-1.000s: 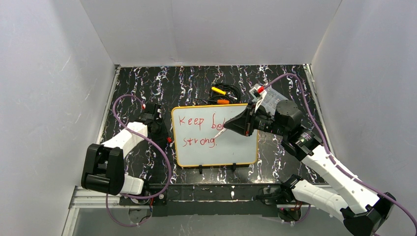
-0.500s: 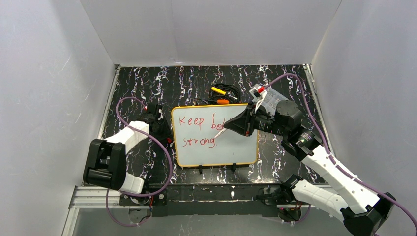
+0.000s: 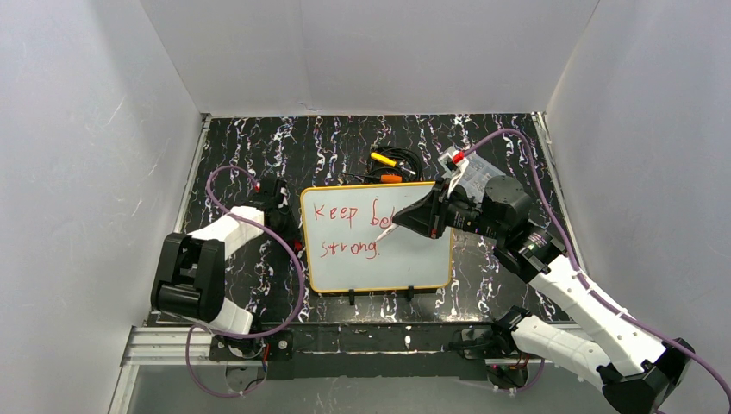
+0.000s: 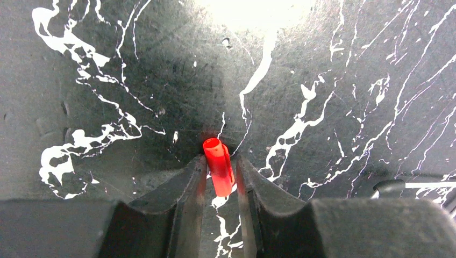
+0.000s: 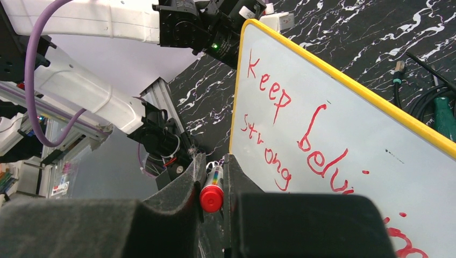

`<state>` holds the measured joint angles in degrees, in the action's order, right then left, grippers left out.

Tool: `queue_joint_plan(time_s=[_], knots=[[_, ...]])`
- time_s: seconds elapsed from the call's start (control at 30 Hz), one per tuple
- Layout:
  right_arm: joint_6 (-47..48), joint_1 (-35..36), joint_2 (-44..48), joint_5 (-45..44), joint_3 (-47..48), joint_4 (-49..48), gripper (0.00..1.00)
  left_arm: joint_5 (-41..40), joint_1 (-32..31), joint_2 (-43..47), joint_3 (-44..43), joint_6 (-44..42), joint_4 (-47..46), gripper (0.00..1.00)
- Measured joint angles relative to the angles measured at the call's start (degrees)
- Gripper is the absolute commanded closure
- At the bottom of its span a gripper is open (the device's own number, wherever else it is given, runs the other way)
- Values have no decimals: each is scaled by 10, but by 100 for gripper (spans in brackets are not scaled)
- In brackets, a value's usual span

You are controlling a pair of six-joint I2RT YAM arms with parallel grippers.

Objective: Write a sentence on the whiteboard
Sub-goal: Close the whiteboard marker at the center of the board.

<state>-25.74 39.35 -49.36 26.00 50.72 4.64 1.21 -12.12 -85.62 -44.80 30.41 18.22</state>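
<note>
The red cap is at a slant between my left gripper's fingers, so next I need to get the red cap (image 4: 220, 173) straight and close that gripper on it before it meets the marker's tip.
The whiteboard (image 3: 405, 263) stands propped up mid-table, yellow-rimmed. On it the sentence (image 3: 345, 212) runs in red: "Keep be…" above "strong.", the rest hidden under my right arm. My right gripper (image 3: 412, 220) hovers over the board's middle, shut on a red marker (image 5: 212, 196) whose tip (image 3: 384, 231) points down at the board beside "strong." The right wrist view shows the whiteboard (image 5: 344, 107) and the sentence (image 5: 279, 102) beyond my right gripper (image 5: 212, 161). My left gripper (image 3: 274, 195) sits low over the table, just off the middle of the board's left edge. In its own view my left gripper (image 4: 220, 159) is closing on a small red marker cap (image 4: 219, 172).
Black cables with a yellow tool (image 3: 384, 159) and an orange one (image 3: 392, 178) lie just behind the board. Two black clips (image 3: 352, 297) stick out from its near edge. A green handle (image 5: 443, 115) lies past the rim. White walls enclose the black marbled table (image 3: 259, 147).
My left arm has swung, its elbow drawing away and its gripper shifting slightly away along the board's left side. The right arm and marker have not moved.
</note>
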Motion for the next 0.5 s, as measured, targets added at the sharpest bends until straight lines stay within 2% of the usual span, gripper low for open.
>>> queue_joint_plan(time_s=[0.13, 0.27, 0.43, 0.5], knots=[[0, 0, 0, -2, -1, -1, 99, -7, 0, -10, -11, -13, 3, 82], [-4, 0, 0, -2, -9, -3, 99, -18, 0, -12, -13, -25, 5, 82], [-8, 0, 0, -3, -10, -4, 99, -23, -6, -11, -14, -34, 7, 62], [-9, 0, 0, -3, -10, -5, 99, -24, -9, -9, -15, -35, 8, 59]])
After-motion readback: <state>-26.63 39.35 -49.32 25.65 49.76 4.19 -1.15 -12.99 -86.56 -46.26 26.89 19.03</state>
